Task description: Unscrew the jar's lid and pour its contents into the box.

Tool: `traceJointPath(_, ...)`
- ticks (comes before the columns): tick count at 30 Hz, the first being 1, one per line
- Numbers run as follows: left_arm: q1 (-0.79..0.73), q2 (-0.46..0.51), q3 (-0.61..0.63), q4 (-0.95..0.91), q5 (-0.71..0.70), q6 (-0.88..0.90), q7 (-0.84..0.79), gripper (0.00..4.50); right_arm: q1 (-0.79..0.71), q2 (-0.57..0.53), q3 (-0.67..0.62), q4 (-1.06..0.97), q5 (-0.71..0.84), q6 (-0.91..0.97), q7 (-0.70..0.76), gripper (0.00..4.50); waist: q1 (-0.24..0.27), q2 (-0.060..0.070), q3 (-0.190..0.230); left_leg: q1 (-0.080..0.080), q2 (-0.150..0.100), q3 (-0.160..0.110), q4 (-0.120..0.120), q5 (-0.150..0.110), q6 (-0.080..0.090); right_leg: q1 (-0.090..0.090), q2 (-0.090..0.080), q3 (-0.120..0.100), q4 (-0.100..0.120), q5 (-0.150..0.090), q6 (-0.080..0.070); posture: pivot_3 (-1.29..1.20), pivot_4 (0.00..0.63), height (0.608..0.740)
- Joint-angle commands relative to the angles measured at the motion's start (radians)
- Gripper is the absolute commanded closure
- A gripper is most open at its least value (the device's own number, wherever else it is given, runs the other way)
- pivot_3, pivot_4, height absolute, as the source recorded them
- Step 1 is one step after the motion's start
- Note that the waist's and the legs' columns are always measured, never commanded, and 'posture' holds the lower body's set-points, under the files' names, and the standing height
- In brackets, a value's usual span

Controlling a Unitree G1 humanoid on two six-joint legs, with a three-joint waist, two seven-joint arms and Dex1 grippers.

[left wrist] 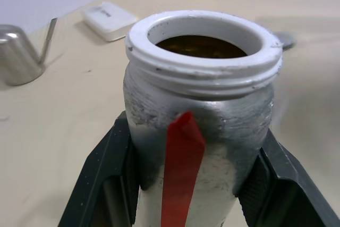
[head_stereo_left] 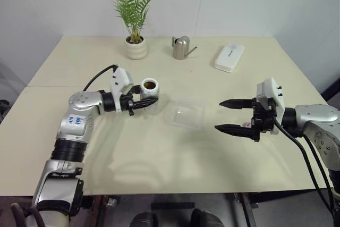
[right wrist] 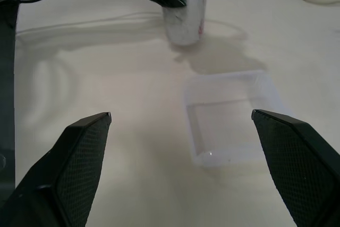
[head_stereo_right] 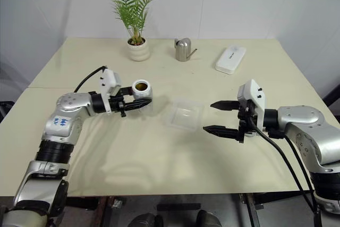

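Next, my left gripper needs to tip the jar and pour its contents into the box; only after that will it let go of the jar on the bare cream table point(head_stereo_left: 102, 115), farther away from the box. The jar is now held upright beside the box, which is still empty.
My left gripper point(head_stereo_left: 151, 101) is shut on the jar point(head_stereo_left: 149, 85), a silvery cylinder with a red label point(left wrist: 182, 168). It holds the jar upright, left of the table's middle. The jar's white threaded mouth is uncovered, and the brown contents point(left wrist: 202, 46) show inside. Just right of the jar lies the box point(head_stereo_left: 187, 114), clear, shallow and with nothing in it. My right gripper point(head_stereo_left: 218, 115) hovers right of the box, open, with nothing between its fingers. The lid point(head_stereo_left: 246, 125), a small grey disc, lies on the table behind that gripper's lower finger.
Along the table's far edge stand a potted palm point(head_stereo_left: 135, 46), a steel watering pot point(head_stereo_left: 181, 48) and a flat white case point(head_stereo_left: 229, 57). The cream table point(head_stereo_left: 159, 168) has bare surface in front of both arms.
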Motion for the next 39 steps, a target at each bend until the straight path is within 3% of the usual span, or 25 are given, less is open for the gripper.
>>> traceJointPath(1,-0.091,-0.033,-0.048,0.073,0.101,-0.07,0.081,2.56,0.036,0.02,-0.056,-0.032,0.021,-0.005,-0.04,0.04,0.002,0.0,0.0,0.0,0.0,0.0,0.0,0.0,0.0,0.0,0.0,-0.001,0.0,0.0,0.0,0.0,0.15,0.74)
traceJointPath(4,-0.167,-0.088,-0.089,0.161,0.202,-0.142,0.195,2.56,0.065,0.034,-0.085,-0.046,0.033,0.001,-0.071,0.04,0.003,0.0,0.0,0.0,-0.001,0.002,0.001,0.0,0.0,0.001,0.0,0.0,0.0,0.0,0.001,0.0,0.15,0.74)
traceJointPath(7,-0.229,-0.116,-0.191,0.234,0.404,-0.352,0.37,2.56,0.09,0.048,-0.111,-0.051,0.034,-0.003,-0.107,0.04,0.001,-0.001,0.0,0.0,-0.001,0.002,0.001,0.0,0.001,0.0,0.0,0.0,-0.001,0.001,0.001,0.0,0.15,0.74)
traceJointPath(10,-0.281,-0.104,-0.311,0.296,0.667,-0.556,0.658,2.56,0.112,0.063,-0.131,-0.067,0.044,0.003,-0.14,0.04,-0.001,-0.001,0.0,0.0,0.0,0.002,0.0,0.0,0.001,0.0,0.0,0.0,-0.001,0.001,0.001,0.0,0.15,0.74)
traceJointPath(13,-0.34,-0.04,-0.494,0.33,1.036,-0.662,1.05,2.56,0.124,0.079,-0.14,-0.083,0.054,0.008,-0.171,0.04,-0.006,-0.001,0.0,0.0,0.0,0.001,-0.001,0.0,0.001,0.0,0.0,0.0,-0.001,0.001,0.001,0.0,0.15,0.74)
traceJointPath(16,-0.404,-0.012,-0.688,0.367,1.384,-0.571,1.462,2.56,0.134,0.099,-0.148,-0.099,0.07,0.016,-0.206,0.04,-0.003,-0.001,0.0,0.0,0.0,0.001,-0.002,0.0,0.001,0.0,0.0,0.001,-0.001,0.001,0.001,0.0,0.15,0.74)
traceJointPath(21,-0.437,-0.061,-0.837,0.503,1.603,-0.42,1.78,2.56,0.133,0.124,-0.155,-0.118,0.096,0.032,-0.248,0.04,0.001,-0.001,0.0,-0.001,0.0,0.001,-0.001,-0.001,0.003,-0.001,-0.001,0.001,-0.001,0.001,0.001,0.0,0.15,0.74)
traceJointPath(30,-0.476,-0.12,-0.885,0.642,1.613,-0.416,1.849,2.56,0.142,0.154,-0.149,-0.131,0.116,0.027,-0.283,0.04,-0.002,-0.001,0.0,-0.003,0.0,0.001,0.0,-0.002,0.004,-0.003,-0.001,0.0,-0.001,0.001,0.002,0.0,0.15,0.74)
traceJointPath(36,-0.465,-0.09,-0.861,0.617,1.574,-0.46,1.82,2.56,0.142,0.164,-0.144,-0.121,0.116,0.019,-0.282,0.04,-0.003,-0.001,0.001,-0.003,0.0,0.001,0.0,-0.001,0.004,-0.003,-0.002,0.001,0.0,0.001,0.002,0.0,0.15,0.74)
traceJointPath(39,-0.445,-0.028,-0.825,0.557,1.512,-0.544,1.768,2.56,0.139,0.169,-0.139,-0.109,0.11,0.012,-0.275,0.04,-0.004,-0.001,0.0,-0.003,0.001,0.001,0.0,-0.001,0.003,-0.003,-0.002,0.001,0.0,0.001,0.002,0.0,0.15,0.74)
